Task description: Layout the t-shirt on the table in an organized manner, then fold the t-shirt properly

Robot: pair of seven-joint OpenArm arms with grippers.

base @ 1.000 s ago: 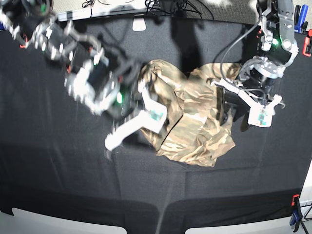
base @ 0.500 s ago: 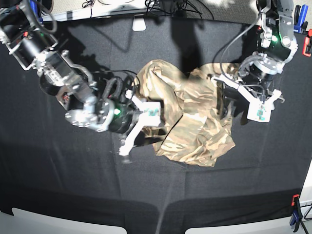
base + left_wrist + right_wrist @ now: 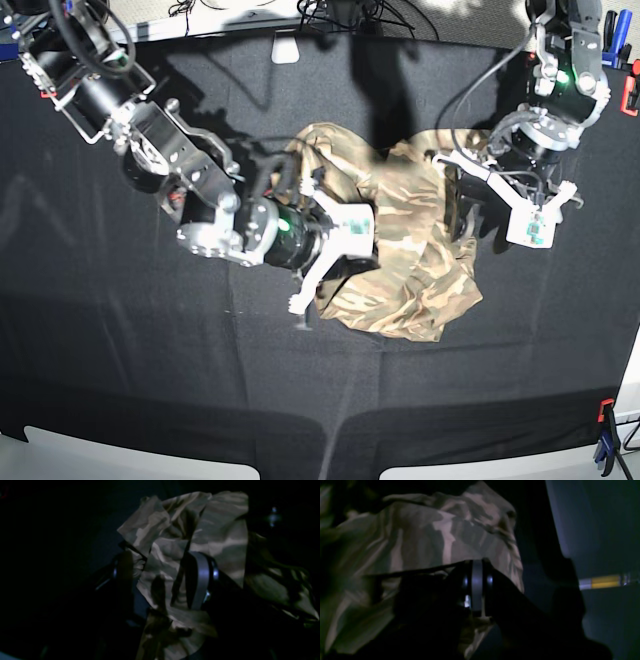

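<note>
My right gripper is to pull the t-shirt's fold outward and to my right (image 3: 298, 300) next, as the cloth still lies bunched in a heap.
The camouflage t-shirt (image 3: 410, 250) lies crumpled in a heap at the middle of the black table (image 3: 150, 350). My right gripper (image 3: 335, 250) has come in from the left onto the heap's left edge. In the right wrist view its pads (image 3: 476, 580) are pressed together, shut on a fold of the t-shirt (image 3: 420, 537). My left gripper (image 3: 500, 205) hangs over the shirt's right edge and is open. In the left wrist view its fingers (image 3: 200, 580) stand wide apart with the t-shirt (image 3: 225, 542) between and behind them.
A red clamp (image 3: 632, 95) grips the right table edge, and a red and blue clamp (image 3: 605, 425) sits at the near right corner. A white object (image 3: 286, 48) and cables lie along the far edge. A yellow-banded bar (image 3: 605, 581) shows to the right in the right wrist view.
My right arm swung rightward onto the shirt's left edge and its jaws closed there. The left arm and the shirt's right side barely moved.
</note>
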